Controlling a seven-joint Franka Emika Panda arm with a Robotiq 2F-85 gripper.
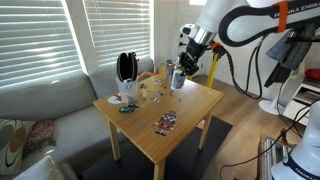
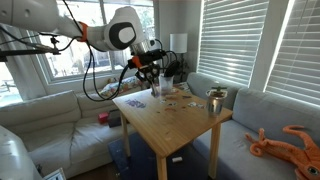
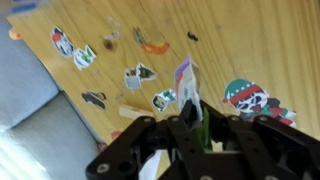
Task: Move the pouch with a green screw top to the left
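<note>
Next, I release the pouch on the wooden table [image 1: 137,131], between the flat Santa Claus cutout and the sofa-side edge. The pouch is now upright over the table's far part.
The pouch with a green screw top [image 1: 177,78] is a small blue-grey and white pouch. It is upright between my gripper's fingers over the far part of the wooden table [image 1: 190,108]. My gripper [image 1: 182,64] is shut on its top. It also shows in an exterior view [image 2: 155,89] under the gripper [image 2: 152,76]. In the wrist view the pouch body [image 3: 184,78] and its green cap [image 3: 200,118] sit between the black fingers [image 3: 193,122]. The pouch hangs in the air, clear of the table.
A flat colourful sticker [image 1: 166,122] lies near the table's front edge. A silver cup [image 2: 215,100] stands on the table. A black item in a white holder [image 1: 126,75] stands at a corner. Stickers [image 3: 250,100] dot the tabletop. Sofas surround the table.
</note>
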